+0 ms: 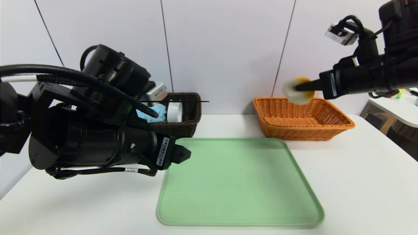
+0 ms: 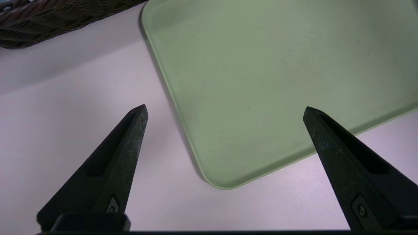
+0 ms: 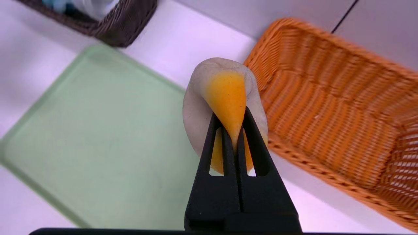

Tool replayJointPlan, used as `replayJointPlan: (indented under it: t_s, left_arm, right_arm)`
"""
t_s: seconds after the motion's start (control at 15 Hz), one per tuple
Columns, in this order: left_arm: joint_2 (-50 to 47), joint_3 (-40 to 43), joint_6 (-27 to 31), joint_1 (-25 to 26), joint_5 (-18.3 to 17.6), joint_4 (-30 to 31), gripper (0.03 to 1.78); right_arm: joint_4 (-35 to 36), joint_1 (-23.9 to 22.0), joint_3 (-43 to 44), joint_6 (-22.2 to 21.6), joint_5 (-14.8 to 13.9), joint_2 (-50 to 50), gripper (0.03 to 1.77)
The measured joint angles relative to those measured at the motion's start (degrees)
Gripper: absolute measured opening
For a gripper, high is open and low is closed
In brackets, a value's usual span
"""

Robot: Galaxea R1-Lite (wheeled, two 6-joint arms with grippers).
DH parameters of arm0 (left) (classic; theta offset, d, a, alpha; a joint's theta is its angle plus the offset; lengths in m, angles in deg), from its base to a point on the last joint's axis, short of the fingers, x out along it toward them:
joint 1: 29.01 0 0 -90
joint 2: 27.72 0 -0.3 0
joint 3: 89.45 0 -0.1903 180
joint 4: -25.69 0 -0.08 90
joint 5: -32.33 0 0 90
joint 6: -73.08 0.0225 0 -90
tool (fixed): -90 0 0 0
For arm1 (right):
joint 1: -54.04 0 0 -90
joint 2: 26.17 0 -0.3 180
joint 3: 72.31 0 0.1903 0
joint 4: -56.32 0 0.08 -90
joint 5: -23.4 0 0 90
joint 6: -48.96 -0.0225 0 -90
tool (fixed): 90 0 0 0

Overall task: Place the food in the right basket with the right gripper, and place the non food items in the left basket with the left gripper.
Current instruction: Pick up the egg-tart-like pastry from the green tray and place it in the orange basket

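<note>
The robot's right gripper needs to let go of the fried egg inside the orange basket's end (image 1: 290,113) (image 3: 290,109) nearest the dark brown basket.
My right gripper (image 3: 232,112) is shut on a soft fried egg (image 3: 225,94), white with an orange-yellow yolk, pinched at the yolk. In the head view the fried egg (image 1: 297,90) hangs high above the near-left rim of the orange right basket (image 1: 302,119), which looks bare inside. The dark brown left basket (image 1: 187,114) at the back holds a blue item (image 1: 151,112) and a white item (image 1: 174,112). My left gripper (image 2: 225,112) is open, holding nothing, high over the left side of the green tray (image 2: 277,75).
The green tray (image 1: 238,182) lies in the middle of the white table (image 1: 359,182) with nothing on it. The left arm's bulk (image 1: 94,143) hides part of the brown basket. A white wall stands close behind both baskets.
</note>
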Motion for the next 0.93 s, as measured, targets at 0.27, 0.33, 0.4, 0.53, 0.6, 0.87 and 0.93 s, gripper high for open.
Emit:
replayJointPlan:
  t_s: [0.27,0.33,0.4,0.53,0.6,0.87,0.93]
  left_arm:
    - [0.2,-0.5,0.1,0.0,-0.1,0.0,1.69]
    - [0.2,-0.7,0.2,0.0,-0.1,0.0,1.69]
    - [0.2,-0.9,0.2,0.1,-0.1,0.0,1.69]
    - [0.2,-0.9,0.2,0.0,0.0,-0.1,1.69]
    - [0.2,-0.9,0.2,0.1,0.0,0.0,1.69]
    - [0.2,-0.9,0.2,0.1,0.0,0.0,1.69]
    - [0.2,-0.9,0.2,0.1,0.0,0.0,1.69]
  right_arm:
    - [0.1,-4.3,6.0,-1.0,-0.5,6.4,0.06]
    - [0.1,-5.4,7.0,-1.1,-0.6,8.3,0.06]
    - [0.1,-6.6,7.8,-1.2,-0.5,10.6,0.06]
    - [0.1,-8.4,8.7,-1.2,-0.5,14.7,0.06]
    - [0.1,-9.3,9.0,-1.2,-0.5,16.8,0.06]
    - [-0.6,-11.4,11.8,-0.9,-0.9,23.5,0.06]
    - [-1.1,-11.7,12.9,-0.8,-1.5,24.8,0.06]
